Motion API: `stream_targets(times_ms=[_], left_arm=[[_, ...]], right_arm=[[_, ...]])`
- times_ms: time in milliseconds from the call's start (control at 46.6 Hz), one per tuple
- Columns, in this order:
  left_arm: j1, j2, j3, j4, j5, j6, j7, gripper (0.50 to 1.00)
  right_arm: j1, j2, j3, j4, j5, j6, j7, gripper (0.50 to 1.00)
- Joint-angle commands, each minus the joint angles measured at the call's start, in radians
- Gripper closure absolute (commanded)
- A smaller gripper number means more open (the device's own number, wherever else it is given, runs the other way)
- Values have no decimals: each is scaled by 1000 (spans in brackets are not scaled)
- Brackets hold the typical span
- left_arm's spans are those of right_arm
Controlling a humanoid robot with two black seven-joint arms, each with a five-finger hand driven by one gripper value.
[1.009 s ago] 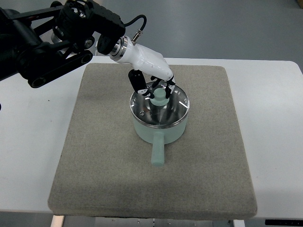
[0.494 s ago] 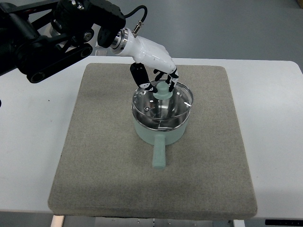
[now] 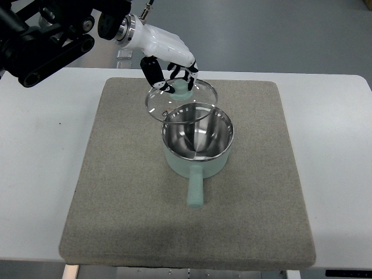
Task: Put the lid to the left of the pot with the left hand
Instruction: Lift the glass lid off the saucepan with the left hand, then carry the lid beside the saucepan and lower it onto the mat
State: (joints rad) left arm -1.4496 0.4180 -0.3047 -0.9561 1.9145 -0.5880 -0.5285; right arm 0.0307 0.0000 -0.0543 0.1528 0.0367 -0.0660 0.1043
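Observation:
The lid, tilted above the pot's rim now, will be let go by my left gripper beside the pot, on the grey mat's far corner [image 3: 134, 110] that is nearest to my black arm.
A pale green pot [image 3: 196, 146] with a steel inside stands uncovered near the middle of the grey mat [image 3: 116, 192], its handle pointing toward the near edge. Its glass lid [image 3: 177, 104] with a green knob hangs in the air above the pot's far left rim, tilted. My left hand [image 3: 174, 78], white with black fingertips, is shut on the lid's knob from above. Its black arm comes in from the top left corner. No right arm shows.
The mat lies on a white table [image 3: 40, 163]. Bare mat stretches left of the pot and to its right. Grey floor lies beyond the table's far edge.
My left hand has lifted the lid off the pot and carried it up and to the far left. The pot has stayed in place, now uncovered.

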Motion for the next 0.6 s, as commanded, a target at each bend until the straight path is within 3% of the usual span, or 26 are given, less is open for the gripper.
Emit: stream_targets(times_ms=[0, 300, 579], left_arm=[[2, 34, 2, 29, -5, 0, -2, 1000], [21, 169, 19, 49, -9, 0, -40, 1000], [57, 232, 19, 43, -9, 0, -77, 1000]], right_arm=[[0, 0, 1, -1, -1, 0, 0, 579], [0, 0, 1, -1, -1, 0, 0, 579], [0, 0, -1, -1, 0, 0, 0, 577]])
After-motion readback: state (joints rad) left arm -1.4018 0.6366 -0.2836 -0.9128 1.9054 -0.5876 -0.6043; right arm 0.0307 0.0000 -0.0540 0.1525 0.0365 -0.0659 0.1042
